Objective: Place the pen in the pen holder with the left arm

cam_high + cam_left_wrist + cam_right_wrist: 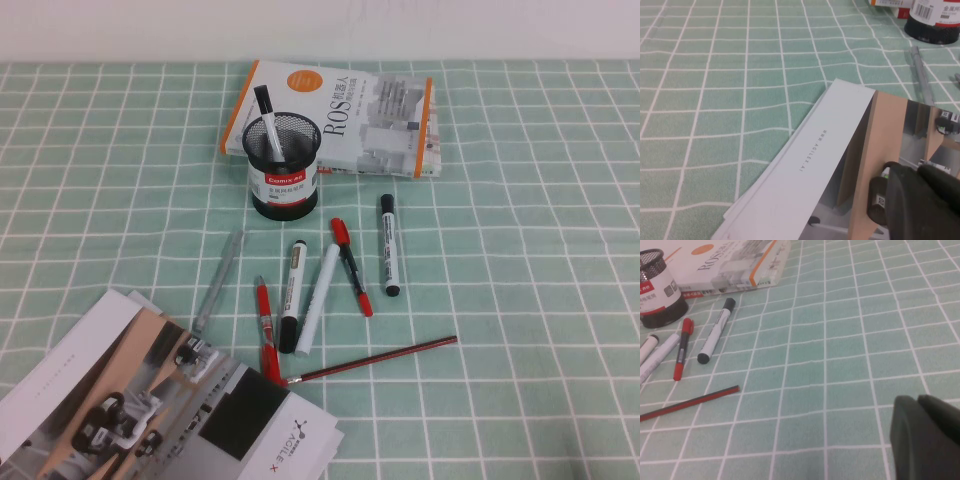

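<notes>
Next, my left gripper should go to the middle of the grey pen's body [217, 286] [922, 78], between its two ends, and close there.
The grey semi-transparent pen [218, 280] lies on the green checked cloth, left of the other pens and in front of the black mesh pen holder [284, 165]. The holder stands upright with a white black-capped marker [267, 115] in it. In the left wrist view the pen [921, 75] lies beyond the brochure and the holder's base [935, 22] is at the far edge. My left gripper [917, 170] is shut and empty, low over the brochure. My right gripper [917, 400] is shut and empty over bare cloth, far from the holder [655, 290]. Neither arm shows in the high view.
A book [340, 115] lies behind the holder. An open brochure [150, 400] lies at the front left, close to the pen's near end. White markers [390, 258], red pens [352, 265] and a dark red pencil [375, 360] are scattered in the middle.
</notes>
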You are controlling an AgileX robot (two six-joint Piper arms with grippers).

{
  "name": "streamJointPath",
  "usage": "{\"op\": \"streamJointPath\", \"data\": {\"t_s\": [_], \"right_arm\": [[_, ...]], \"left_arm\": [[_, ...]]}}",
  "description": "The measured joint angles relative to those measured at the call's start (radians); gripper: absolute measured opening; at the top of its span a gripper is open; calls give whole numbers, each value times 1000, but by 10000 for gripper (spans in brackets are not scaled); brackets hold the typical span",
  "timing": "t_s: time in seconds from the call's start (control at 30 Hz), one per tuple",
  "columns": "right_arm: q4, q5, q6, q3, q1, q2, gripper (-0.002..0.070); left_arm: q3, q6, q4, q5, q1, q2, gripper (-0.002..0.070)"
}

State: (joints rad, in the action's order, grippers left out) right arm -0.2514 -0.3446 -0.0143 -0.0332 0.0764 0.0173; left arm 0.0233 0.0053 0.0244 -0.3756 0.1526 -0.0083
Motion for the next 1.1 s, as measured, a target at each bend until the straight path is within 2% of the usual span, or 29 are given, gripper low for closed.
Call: {"op": "streamJointPath", "data": {"t_s": [0.83, 1.1], "right_arm": [[0, 0, 0, 0, 0, 0, -20], [0, 0, 0, 0, 0, 0, -20]], "left_arm": [[0, -5, 3, 5, 0, 0, -1], [3, -51, 86, 68, 0, 0, -2]]}}
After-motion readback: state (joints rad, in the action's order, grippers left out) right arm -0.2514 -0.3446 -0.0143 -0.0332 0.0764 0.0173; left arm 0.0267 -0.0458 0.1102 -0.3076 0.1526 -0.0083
